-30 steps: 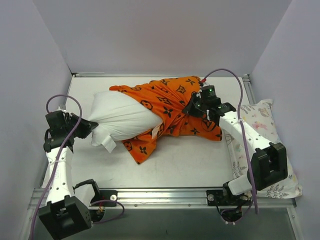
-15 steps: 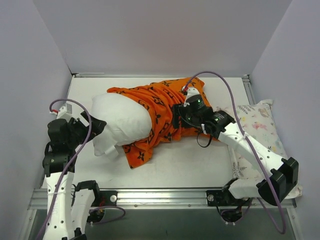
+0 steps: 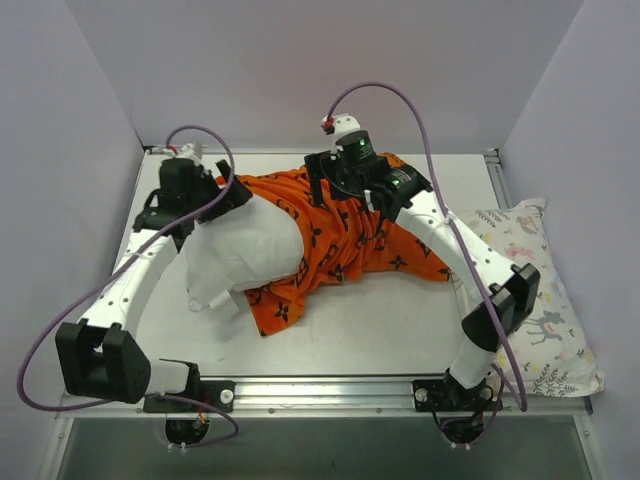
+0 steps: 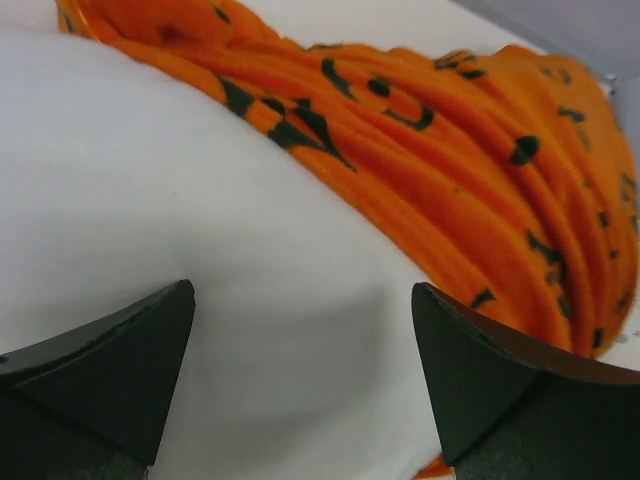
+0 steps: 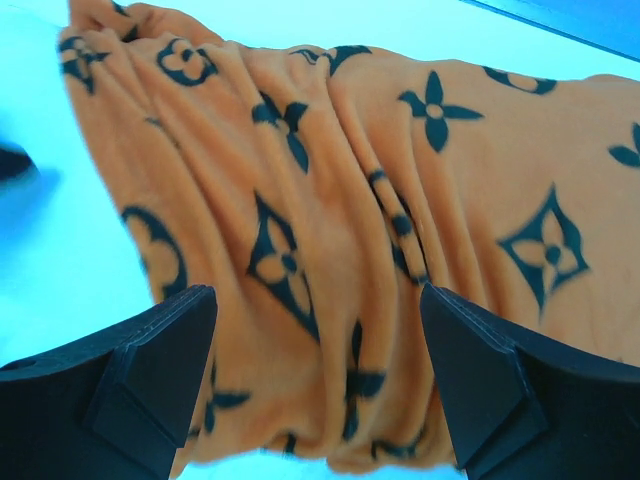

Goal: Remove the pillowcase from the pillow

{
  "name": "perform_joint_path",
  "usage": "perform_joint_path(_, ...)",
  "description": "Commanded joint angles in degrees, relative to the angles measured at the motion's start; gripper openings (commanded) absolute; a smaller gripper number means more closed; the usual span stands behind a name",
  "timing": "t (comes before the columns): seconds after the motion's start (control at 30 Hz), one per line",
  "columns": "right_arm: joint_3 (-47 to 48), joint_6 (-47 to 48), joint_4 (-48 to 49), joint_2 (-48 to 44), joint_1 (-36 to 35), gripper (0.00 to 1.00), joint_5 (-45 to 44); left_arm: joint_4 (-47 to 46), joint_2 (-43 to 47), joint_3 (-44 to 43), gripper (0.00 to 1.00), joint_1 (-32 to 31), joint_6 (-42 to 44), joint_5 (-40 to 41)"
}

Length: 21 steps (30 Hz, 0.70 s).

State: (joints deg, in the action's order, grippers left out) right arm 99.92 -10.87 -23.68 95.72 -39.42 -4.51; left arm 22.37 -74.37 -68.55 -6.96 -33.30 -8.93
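Observation:
Next, I close my left gripper on the bare top of the white pillow [image 3: 236, 222] [image 4: 285, 335], next to the edge of the orange pillowcase.
The white pillow [image 3: 240, 255] lies left of the table's middle, its left half bare. The orange pillowcase [image 3: 350, 230] with black motifs is bunched over its right half and trails off to the right. My left gripper [image 3: 222, 195] hovers open at the pillow's far upper edge. In the left wrist view the gripper [image 4: 300, 300] straddles bare pillow [image 4: 150, 200], with pillowcase [image 4: 450, 180] folds just beyond. My right gripper [image 3: 325, 185] is open above the far side of the pillowcase. In the right wrist view the gripper [image 5: 315, 310] has wrinkled pillowcase [image 5: 380, 220] below it and nothing between its fingers.
A second pillow with pastel animal print [image 3: 530, 290] lies along the table's right edge. Enclosure walls stand close on the left, back and right. The metal rail [image 3: 320, 385] with both arm bases runs along the front.
Both grippers went from shut to open, letting go of pillow and pillowcase. Both arms swung toward the back of the table. The pillowcase lies about where it was.

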Motion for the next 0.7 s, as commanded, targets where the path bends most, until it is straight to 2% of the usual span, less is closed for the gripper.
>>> perform_joint_path(0.0,6.4,3.7,-1.7,6.5,-0.2,0.85,-2.7,-2.3,-1.8,3.8,0.97,-6.2,-1.4,8.1)
perform_joint_path(0.03,7.6,4.1,-1.6,9.0,-0.1,0.86,-2.4,-2.9,-2.0,6.4,0.97,-8.4,-2.8,8.5)
perform_joint_path(0.07,8.7,5.0,-1.7,10.3,-0.1,0.86,-2.3,-3.7,-1.7,13.6,0.88,-9.1,-4.5,10.0)
perform_joint_path(0.13,11.9,6.0,-2.6,13.5,-0.6,0.87,-2.3,-7.1,0.5,20.5,0.73,-10.7,-9.8,11.4)
perform_joint_path(0.17,12.7,6.7,-2.9,14.3,-0.7,0.88,-2.5,-8.6,1.7,28.3,0.59,-11.1,-12.6,11.6)
perform_joint_path(0.23,14.4,8.5,-3.6,15.8,-1.7,0.89,-3.2,-13.2,5.6,35.0,0.43,-12.0,-15.1,13.4)
perform_joint_path(0.3,15.4,9.9,-3.7,16.5,-2.2,0.92,-3.2,-15.4,8.6,42.1,0.37,-12.3,-17.9,13.8)
perform_joint_path(0.37,16.7,10.5,-3.8,17.6,-3.6,0.94,-2.6,-16.8,9.3,44.2,0.29,-12.4,-19.3,14.4)
perform_joint_path(0.43,17.9,12.5,-3.8,18.4,-5.3,0.95,-2.5,-18.1,9.2,46.0,0.17,-12.5,-20.1,14.4)
perform_joint_path(0.5,18.8,13.6,-3.8,19.2,-6.8,0.97,-3.3,-19.7,8.5,47.0,0.11,-12.7,-20.9,14.3)
perform_joint_path(0.53,19.3,14.5,-3.7,20.1,-7.2,0.98,-3.2,-20.5,8.2,48.1,0.03,-12.7,-21.2,14.1)
perform_joint_path(0.67,26.2,15.6,-5.0,25.2,-9.4,1.0,-5.2,-24.7,6.0,49.8,0.0,-12.8,-22.4,12.1)
